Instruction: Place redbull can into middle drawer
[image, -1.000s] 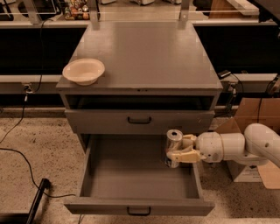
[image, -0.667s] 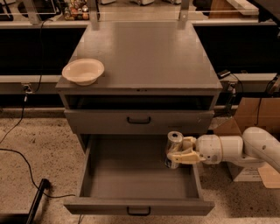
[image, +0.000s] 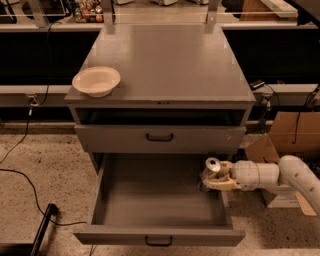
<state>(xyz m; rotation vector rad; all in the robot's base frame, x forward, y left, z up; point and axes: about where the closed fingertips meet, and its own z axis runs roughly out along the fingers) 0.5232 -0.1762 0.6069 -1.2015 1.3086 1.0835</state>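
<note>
My gripper will set the redbull can down on the middle drawer's grey tray (image: 193, 201), over toward the side where the cardboard boxes are.
The redbull can (image: 212, 166) is a small silvery can with a shiny round end, held at the right side of the open middle drawer (image: 160, 235). My gripper (image: 214, 178) reaches in from the right on a white arm and is shut on the can, holding it just over the drawer's right wall, near the back corner. The drawer is pulled fully out, its grey tray bare, with a small black handle at the front.
A cream bowl (image: 96, 80) sits on the cabinet top at the left front. The upper drawer front (image: 160, 136) is closed. Cardboard boxes (image: 287, 135) stand right of the cabinet. A black cable (image: 25, 180) and a black pole (image: 42, 229) lie on the floor at left.
The camera view has not shifted. My gripper with the can has stayed at the drawer's right wall, moving a little right and down.
</note>
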